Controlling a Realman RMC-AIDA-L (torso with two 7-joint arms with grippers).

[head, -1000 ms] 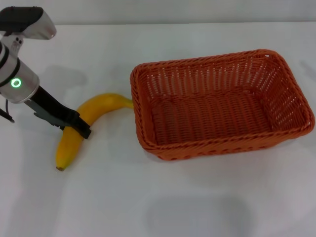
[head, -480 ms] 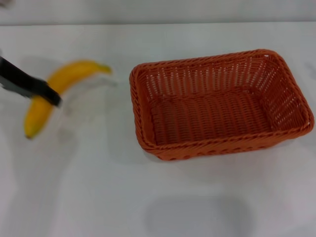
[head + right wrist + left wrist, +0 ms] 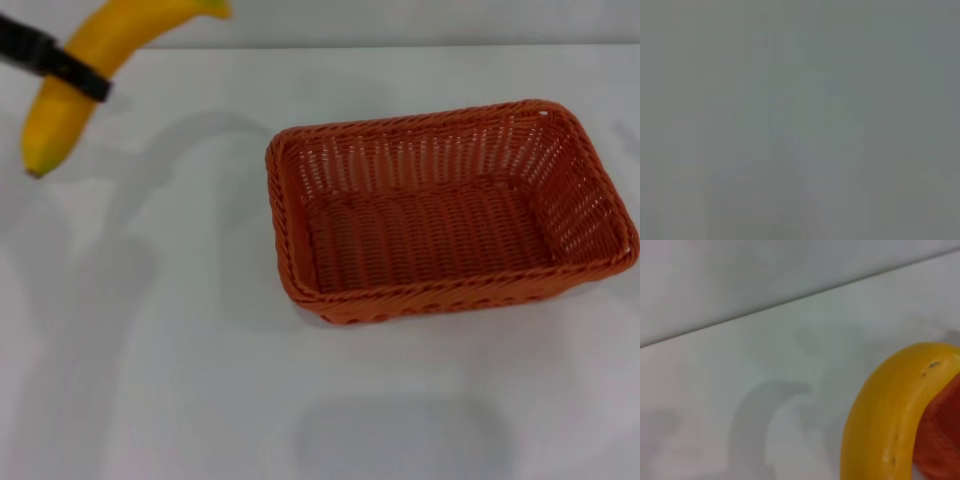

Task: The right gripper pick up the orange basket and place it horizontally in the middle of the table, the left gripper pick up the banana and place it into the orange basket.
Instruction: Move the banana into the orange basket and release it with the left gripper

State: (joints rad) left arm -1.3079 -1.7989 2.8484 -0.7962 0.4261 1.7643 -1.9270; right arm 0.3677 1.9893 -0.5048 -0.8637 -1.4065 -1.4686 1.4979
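The banana, which hangs well above the white table now, will be let go by my left gripper on the middle of the orange basket's woven bottom (image 3: 432,212).
The yellow banana (image 3: 85,70) hangs in the air at the far left of the head view, well above the white table (image 3: 180,380). My left gripper (image 3: 78,72) shows only as a black finger bar across the banana's middle, shut on it. The banana (image 3: 890,415) also fills the near part of the left wrist view, with a bit of orange weave (image 3: 942,435) behind it. The orange basket (image 3: 445,210) lies lengthwise on the table, right of centre, and is empty. My right gripper is out of view; the right wrist view shows only grey.
The table's back edge (image 3: 400,45) runs across the top of the head view, with a pale wall behind. The lifted banana and arm cast soft shadows (image 3: 190,150) on the table left of the basket.
The left gripper has lifted the banana off the table and carried it up toward the top left of the head view. The basket has not moved.
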